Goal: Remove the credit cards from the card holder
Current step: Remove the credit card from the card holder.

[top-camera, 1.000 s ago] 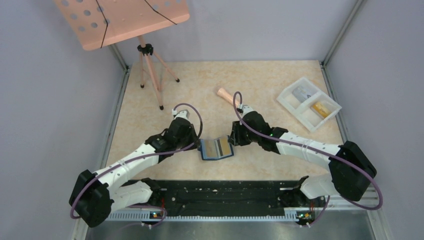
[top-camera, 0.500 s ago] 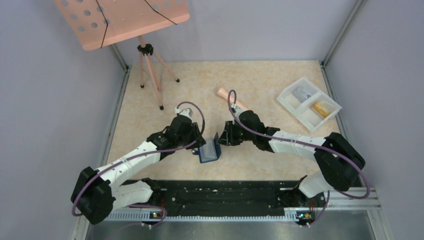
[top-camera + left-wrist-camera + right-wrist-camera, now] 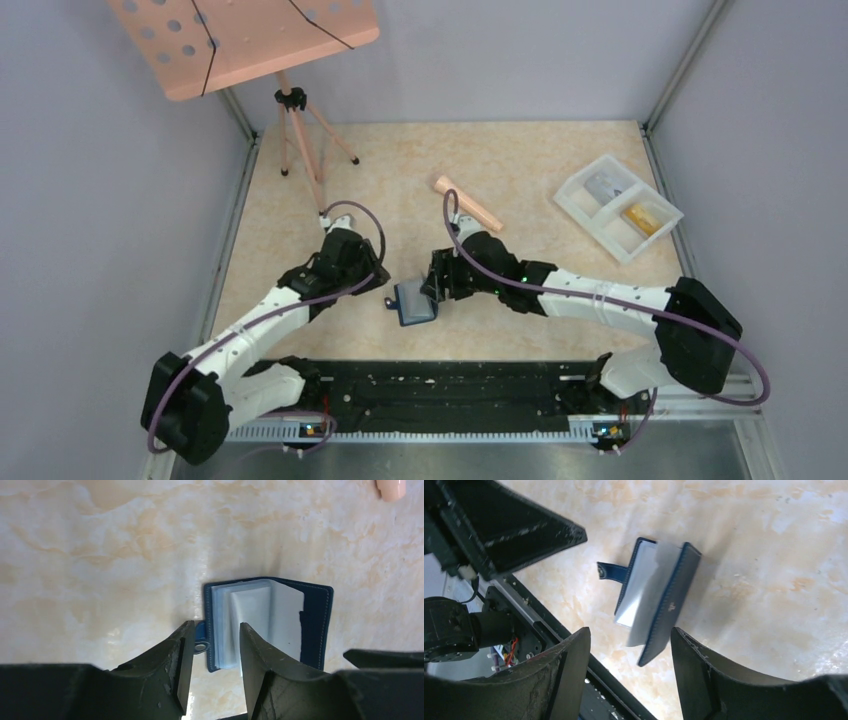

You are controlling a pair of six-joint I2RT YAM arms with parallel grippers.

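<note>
The card holder is lying loose and its cover is tilted up, so the robot's left gripper should pinch the closing tab (image 3: 612,572) while the right gripper turns the sleeves.
The dark navy card holder (image 3: 415,303) lies near the table's front middle, half folded, its right cover tilted up over the pale blue pockets. In the left wrist view the card holder (image 3: 272,617) shows pale sleeves and its closing tab (image 3: 200,646); I cannot make out a card in it. My left gripper (image 3: 215,630) is open, just above the holder's left edge. My right gripper (image 3: 629,632) is open, just above the holder (image 3: 659,600) on its right side. A grey-silver card (image 3: 603,186) and a tan-gold card (image 3: 645,217) lie in the white tray (image 3: 585,210).
A peach stick (image 3: 468,203) lies behind the right wrist. A peach music stand (image 3: 245,40) on a tripod (image 3: 300,140) stands at the back left. A black rail (image 3: 440,385) runs along the near edge. Grey walls close in both sides.
The holder lay spread flat with a tan-gold card showing; now its right half is folded over to the left. My right gripper followed it leftward. My left gripper drew back to the left.
</note>
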